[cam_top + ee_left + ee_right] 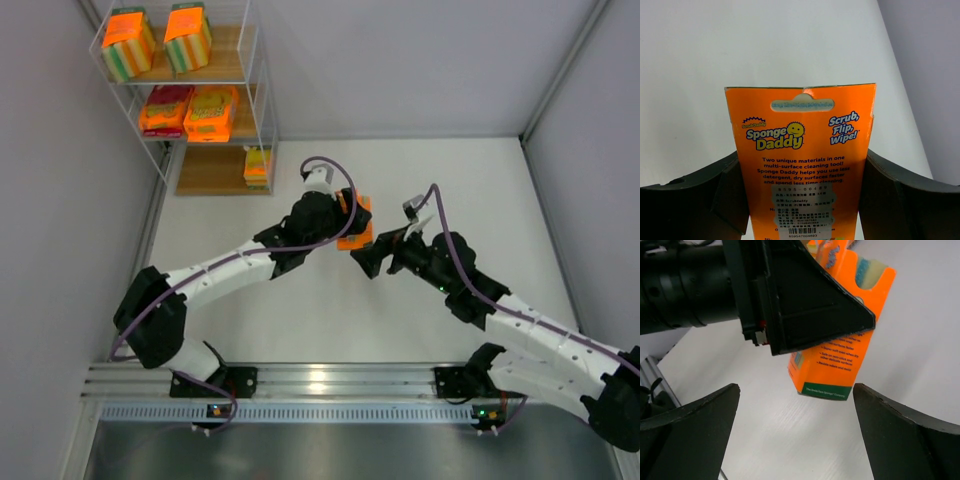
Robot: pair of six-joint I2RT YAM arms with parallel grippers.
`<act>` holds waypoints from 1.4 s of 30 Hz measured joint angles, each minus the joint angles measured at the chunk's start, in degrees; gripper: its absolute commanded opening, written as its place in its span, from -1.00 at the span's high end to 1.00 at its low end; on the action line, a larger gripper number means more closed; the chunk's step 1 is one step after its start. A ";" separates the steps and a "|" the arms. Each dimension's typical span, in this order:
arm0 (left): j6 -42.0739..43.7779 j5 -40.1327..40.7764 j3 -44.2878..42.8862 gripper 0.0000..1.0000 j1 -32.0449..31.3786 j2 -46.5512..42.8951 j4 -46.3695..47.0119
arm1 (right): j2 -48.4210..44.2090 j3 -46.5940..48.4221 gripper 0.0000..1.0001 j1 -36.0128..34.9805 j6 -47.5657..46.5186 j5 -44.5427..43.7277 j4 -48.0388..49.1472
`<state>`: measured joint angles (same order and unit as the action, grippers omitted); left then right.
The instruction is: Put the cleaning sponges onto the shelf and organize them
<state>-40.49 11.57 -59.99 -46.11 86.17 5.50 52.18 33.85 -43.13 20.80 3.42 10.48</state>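
Note:
My left gripper has the sponge pack's middle, so my right gripper should grab the green bottom (826, 391) and turn the top toward my left gripper.
My left gripper (350, 220) is shut on an orange Sponge Daddy sponge pack (356, 224) and holds it above the table's middle. In the left wrist view the pack (800, 150) stands upright between my fingers (715, 195). My right gripper (368, 256) is open and empty just right of the pack; its wrist view shows the pack (840, 360) hanging ahead of its open gripper (796, 390). The white wire shelf (215, 172) stands far left. It holds two blocky packs (128, 42) on the top board, two flat packs (211, 112) on the middle board and one small pack (257, 165) on the bottom board.
Grey walls close in the white table on the left, back and right. A metal rail (320, 385) runs along the near edge under both arm bases. The left arm's black finger (805, 305) fills the upper part of the right wrist view.

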 measured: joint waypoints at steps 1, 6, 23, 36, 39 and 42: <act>-0.26 0.09 -0.22 -0.37 -0.07 -0.02 0.37 | 0.09 -0.02 -0.99 -0.17 -0.39 -0.92 -0.35; -1.40 0.72 -0.37 -0.38 -0.02 -1.18 0.98 | 0.57 0.00 -0.99 -0.24 -2.05 -5.03 -1.51; -5.01 0.24 5.03 -0.39 -0.39 -9.66 3.13 | 3.74 1.90 -0.99 -1.01 -3.63 -8.59 -4.20; -5.16 0.09 5.66 -0.39 -1.09 -9.27 2.97 | 3.56 3.06 -0.99 -3.26 0.85 -4.28 -2.86; -5.29 0.17 5.70 -0.38 -1.70 -9.35 3.02 | 4.61 3.85 -0.99 -3.37 1.49 -8.70 -3.23; -5.46 0.98 6.34 -0.38 -2.38 -10.01 3.02 | 5.73 4.24 -0.99 -3.63 2.45 -11.67 -3.19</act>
<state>-45.95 12.56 -53.65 -48.49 76.16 8.51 57.91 38.09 -46.76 23.24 -8.25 7.29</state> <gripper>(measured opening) 0.742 0.993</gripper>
